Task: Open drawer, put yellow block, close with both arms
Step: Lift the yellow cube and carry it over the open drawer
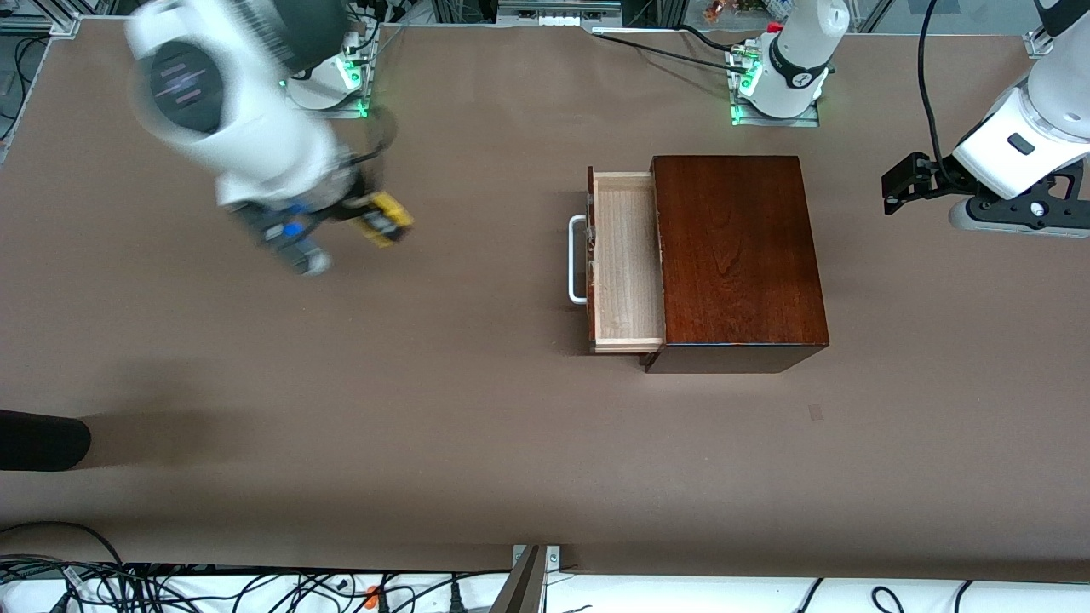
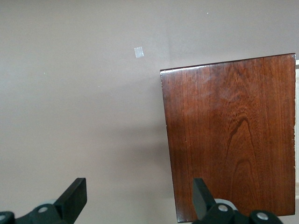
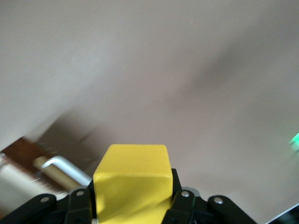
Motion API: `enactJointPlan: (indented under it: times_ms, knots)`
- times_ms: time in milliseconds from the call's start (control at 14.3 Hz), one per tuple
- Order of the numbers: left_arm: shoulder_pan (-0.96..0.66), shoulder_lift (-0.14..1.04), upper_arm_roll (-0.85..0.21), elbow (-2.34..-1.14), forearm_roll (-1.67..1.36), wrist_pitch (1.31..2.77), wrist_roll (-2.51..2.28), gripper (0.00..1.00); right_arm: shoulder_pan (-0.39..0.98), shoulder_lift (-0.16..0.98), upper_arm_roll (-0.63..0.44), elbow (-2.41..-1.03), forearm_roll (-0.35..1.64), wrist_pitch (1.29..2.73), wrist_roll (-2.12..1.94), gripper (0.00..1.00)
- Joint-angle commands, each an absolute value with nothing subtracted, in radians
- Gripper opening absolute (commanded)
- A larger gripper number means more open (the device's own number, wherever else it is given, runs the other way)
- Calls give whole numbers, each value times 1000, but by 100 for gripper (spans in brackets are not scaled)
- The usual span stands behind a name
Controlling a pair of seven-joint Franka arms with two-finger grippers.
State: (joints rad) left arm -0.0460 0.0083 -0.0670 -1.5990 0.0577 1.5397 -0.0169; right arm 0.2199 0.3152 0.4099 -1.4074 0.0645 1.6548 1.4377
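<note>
Next, my right gripper lets go of the yellow block on the drawer's pale tray [image 1: 619, 249] [image 3: 33, 186], just behind the middle of the white handle.
The yellow block [image 1: 387, 218] is clamped in my right gripper [image 1: 375, 223], which is shut on it and up in the air over the bare table toward the right arm's end. In the right wrist view the yellow block [image 3: 133, 179] fills the space between the black fingers [image 3: 180, 196]. The drawer [image 1: 628, 260] stands pulled out of the dark wooden box [image 1: 737, 255], its pale tray empty and its white handle [image 1: 577, 260] facing the right arm's end. My left gripper [image 1: 892, 183] hangs open over the table beside the box [image 2: 229, 135], nothing between its fingers [image 2: 74, 196].
A small pale patch [image 1: 816, 412] marks the table nearer to the front camera than the box. A dark rounded object [image 1: 38, 443] juts in at the right arm's end. Cables [image 1: 255, 587] lie along the table's front edge.
</note>
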Motion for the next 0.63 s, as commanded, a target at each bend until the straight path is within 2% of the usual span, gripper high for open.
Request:
enactJointPlan:
  times_ms: [0, 420, 561]
  knots:
    - [-49, 17, -64, -1572, 37, 1516, -20, 100, 369, 403, 410, -1356, 29, 1748, 1855, 0]
    - [-49, 15, -64, -1572, 35, 1506, -18, 100, 593, 668, 403, -1083, -61, 1822, 2394, 0]
    - [-49, 17, -66, -1572, 35, 1506, -20, 100, 646, 728, 365, -1046, -78, 1883, 2504, 0]
